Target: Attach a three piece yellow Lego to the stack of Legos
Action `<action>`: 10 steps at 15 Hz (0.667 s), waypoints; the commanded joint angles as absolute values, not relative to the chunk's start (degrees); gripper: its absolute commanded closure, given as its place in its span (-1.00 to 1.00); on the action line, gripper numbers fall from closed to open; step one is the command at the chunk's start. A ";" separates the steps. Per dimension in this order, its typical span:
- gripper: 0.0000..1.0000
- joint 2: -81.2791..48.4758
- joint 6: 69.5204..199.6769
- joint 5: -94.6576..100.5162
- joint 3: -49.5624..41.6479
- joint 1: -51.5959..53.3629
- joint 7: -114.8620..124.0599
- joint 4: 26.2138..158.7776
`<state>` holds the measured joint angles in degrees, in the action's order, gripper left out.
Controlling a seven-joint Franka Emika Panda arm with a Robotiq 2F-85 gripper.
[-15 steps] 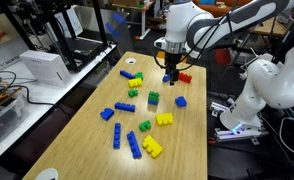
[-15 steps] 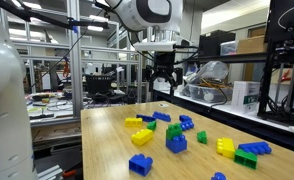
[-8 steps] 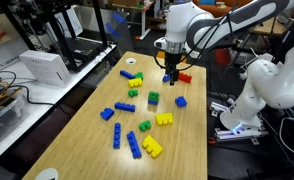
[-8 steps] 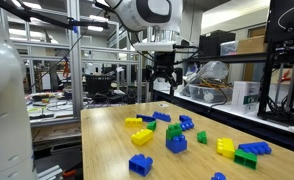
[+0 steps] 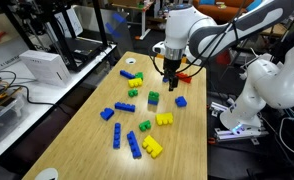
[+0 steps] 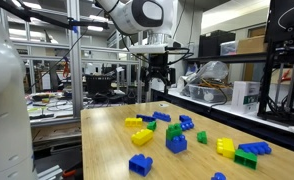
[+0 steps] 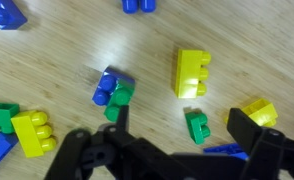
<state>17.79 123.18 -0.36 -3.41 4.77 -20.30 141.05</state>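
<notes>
I need to close my gripper on the three piece yellow Lego at its end (image 5: pixel 159 119) (image 7: pixel 190 90) closest to the small loose green brick.
The three piece yellow Lego (image 5: pixel 164 119) lies flat on the wooden table, near the top middle of the wrist view (image 7: pixel 192 72). The stack of Legos (image 5: pixel 153 99) stands just beyond it as a short green pile; from above (image 7: pixel 112 92) it shows green with blue. My gripper (image 5: pixel 170 76) hangs well above the table in both exterior views (image 6: pixel 157 82), over the far part of the brick field. It is open (image 7: pixel 184 135) and holds nothing. A small loose green brick (image 7: pixel 196 124) lies on the table far below, between the two fingers.
Loose bricks are scattered around: a blue one (image 5: pixel 180 101) beside the stack, a yellow-green-blue cluster (image 5: pixel 135 78), a yellow brick lying apart from the blue (image 5: pixel 152 148) ones, and several blue bricks (image 5: pixel 113 110). A second white robot arm (image 5: pixel 262 90) stands off the table's edge.
The arm has shifted slightly sideways above the table. The gripper stays open and the bricks have not moved.
</notes>
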 commanded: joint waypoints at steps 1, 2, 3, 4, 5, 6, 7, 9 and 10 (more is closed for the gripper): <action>-1.00 17.35 128.25 -1.38 -1.27 5.28 -17.27 144.13; -1.00 17.21 129.07 -1.53 -0.79 5.48 -16.43 144.78; -1.00 17.01 131.05 -1.75 -0.45 5.69 -15.79 145.96; -1.00 16.69 132.28 -1.99 -0.24 5.96 -15.42 146.76; -1.00 16.21 134.44 -2.08 -0.04 6.22 -15.38 147.95; -1.00 15.65 136.28 -1.98 0.15 6.42 -15.43 148.99; -1.00 14.93 138.51 -1.79 0.27 6.61 -15.85 150.11; -1.00 13.07 142.58 -1.65 0.44 7.05 -16.27 151.69; -1.00 12.07 144.58 -1.83 0.39 7.34 -16.83 152.32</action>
<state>15.26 138.29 -0.76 -0.06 6.88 -15.54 150.29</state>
